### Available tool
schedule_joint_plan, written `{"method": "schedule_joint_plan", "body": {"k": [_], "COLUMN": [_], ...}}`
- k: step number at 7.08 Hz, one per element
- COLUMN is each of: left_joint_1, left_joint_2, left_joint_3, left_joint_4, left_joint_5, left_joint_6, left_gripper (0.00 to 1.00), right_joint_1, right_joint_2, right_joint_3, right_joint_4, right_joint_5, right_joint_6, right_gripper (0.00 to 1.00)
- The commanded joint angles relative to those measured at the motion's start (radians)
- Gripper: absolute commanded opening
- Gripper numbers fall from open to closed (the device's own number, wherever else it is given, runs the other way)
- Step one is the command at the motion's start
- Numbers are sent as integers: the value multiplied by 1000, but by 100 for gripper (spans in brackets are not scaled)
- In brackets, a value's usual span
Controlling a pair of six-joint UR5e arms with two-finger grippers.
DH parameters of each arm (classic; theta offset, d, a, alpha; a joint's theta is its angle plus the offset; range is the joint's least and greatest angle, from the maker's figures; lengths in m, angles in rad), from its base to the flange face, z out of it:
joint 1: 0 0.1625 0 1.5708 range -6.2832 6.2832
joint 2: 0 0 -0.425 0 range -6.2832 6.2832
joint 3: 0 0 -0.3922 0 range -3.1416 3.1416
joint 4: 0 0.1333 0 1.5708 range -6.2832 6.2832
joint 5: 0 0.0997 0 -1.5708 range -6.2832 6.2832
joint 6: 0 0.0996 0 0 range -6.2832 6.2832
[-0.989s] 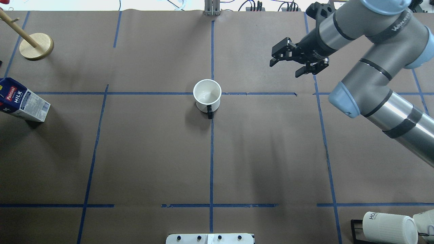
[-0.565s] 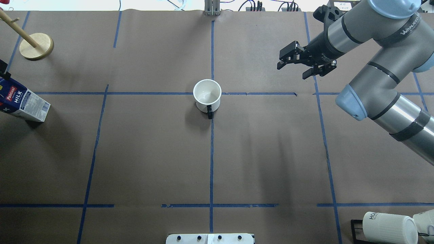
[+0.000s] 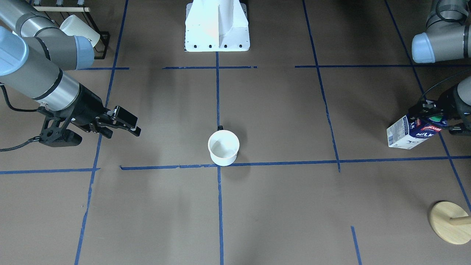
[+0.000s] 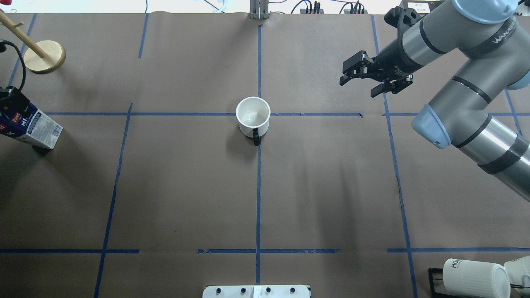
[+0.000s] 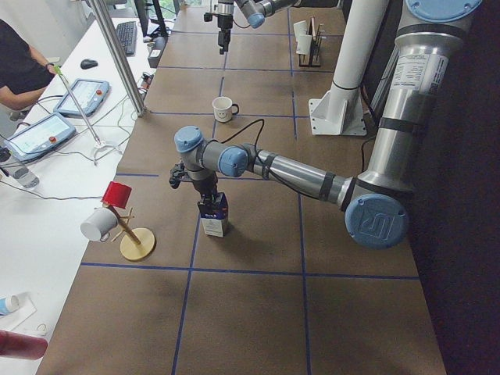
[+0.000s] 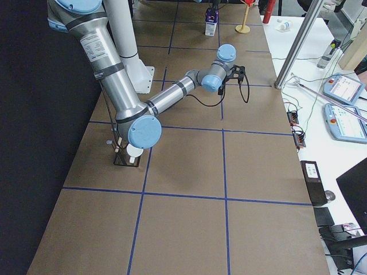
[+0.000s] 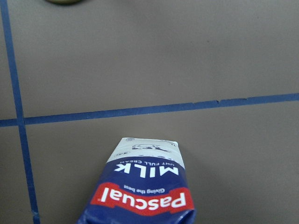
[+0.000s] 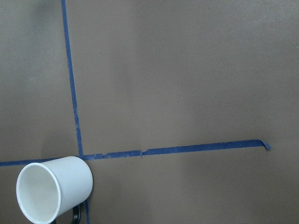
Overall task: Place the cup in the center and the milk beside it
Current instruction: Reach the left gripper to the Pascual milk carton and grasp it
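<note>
My left gripper needs to let go of the milk carton close beside the white cup [image 3: 252, 151], on the robot base's side of the blue tape.
The white cup [image 4: 253, 117] stands upright over the crossing of the blue tape lines [image 4: 259, 74] at the table's center, its dark handle toward the robot. It also shows in the front view [image 3: 223, 147] and the right wrist view [image 8: 53, 193]. The milk carton [image 4: 35, 129] stands at the far left; it also shows in the front view [image 3: 408, 135] and the left wrist view [image 7: 145, 186]. My left gripper [image 3: 438, 119] is at the carton's top, jaws apart on either side of the green cap. My right gripper [image 4: 358, 87] is open and empty, to the right of the cup and beyond it.
A wooden mug stand [image 4: 44, 56] is at the far left corner, behind the carton. A black rack with ribbed "HOME" mugs [image 4: 474, 277] is at the near right corner. The white robot base [image 3: 217, 25] is at the near middle edge.
My left gripper has come in from the left edge and now covers the carton's top. My right gripper has drawn a little to the right, away from the cup. The cup has not moved.
</note>
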Motion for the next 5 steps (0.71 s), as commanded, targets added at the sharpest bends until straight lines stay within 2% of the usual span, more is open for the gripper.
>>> {"method": "schedule_joint_plan", "body": {"k": [1,2,3,4,5], "left_joint_1": [1,-3,0,61,216], "left_joint_2": [-18,-44,-135,-291,-396], "left_joint_3": [-7,-72,-158,-160,-142], "left_joint_4": [2,25,141,186,179], "left_joint_5": [-7,-7,-49,-86,-79], "left_joint_6": [-2,-19,-134,-381,-613], "left_gripper": [0,0,0,0,0], "right_joint_1": [0,0,7,20,33], "right_joint_2": [-2,-4,-10,-36,-46], "right_joint_3": [11,20,25,34,33], "right_joint_4": [0,-2,-3,-2,-3], "right_joint_5": [-1,12,22,30,30], "right_joint_6": [6,4,1,-3,-17], "right_gripper": [100,100,100,100,100]}}
